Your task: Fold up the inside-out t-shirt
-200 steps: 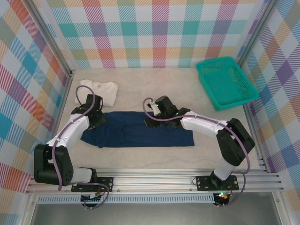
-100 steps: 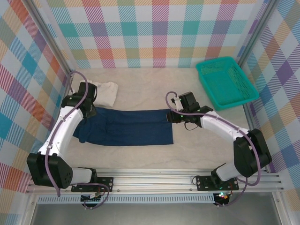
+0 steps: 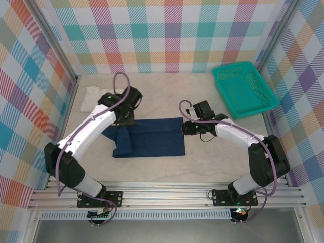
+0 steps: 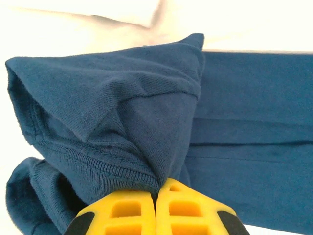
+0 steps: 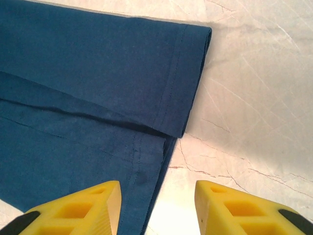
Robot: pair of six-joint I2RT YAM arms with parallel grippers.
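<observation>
My left gripper is going to release the end of the shirt on top of the navy band's edge [image 3: 177, 128], next to my open right gripper. The shirt's end is now lifted over the band.
The right-side-out t-shirt [image 3: 152, 139] is dark navy and lies folded into a band in the middle of the table. My left gripper [image 3: 124, 119] is shut on the shirt's left end and holds it lifted over the band's left part. In the left wrist view the cloth [image 4: 122, 98] bunches up from the closed yellow fingertips [image 4: 122, 205] of that gripper [image 4: 156, 188]. My right gripper [image 3: 186, 126] stands open at the shirt's right edge. In the right wrist view the gripper [image 5: 157, 196] straddles the folded hem [image 5: 88, 73] and bare table, holding nothing.
A white folded shirt [image 3: 93, 95] lies at the back left, partly behind the left arm, and its edge [image 4: 98, 7] shows in the left wrist view. A teal basket [image 3: 263, 104] stands at the back right. The marbled tabletop [image 5: 254, 98] lies bare right of the shirt.
My left gripper has swung right, carrying the shirt's left end over towards the middle. My right gripper moved right to the shirt's right edge and has stayed there; the band is shorter.
</observation>
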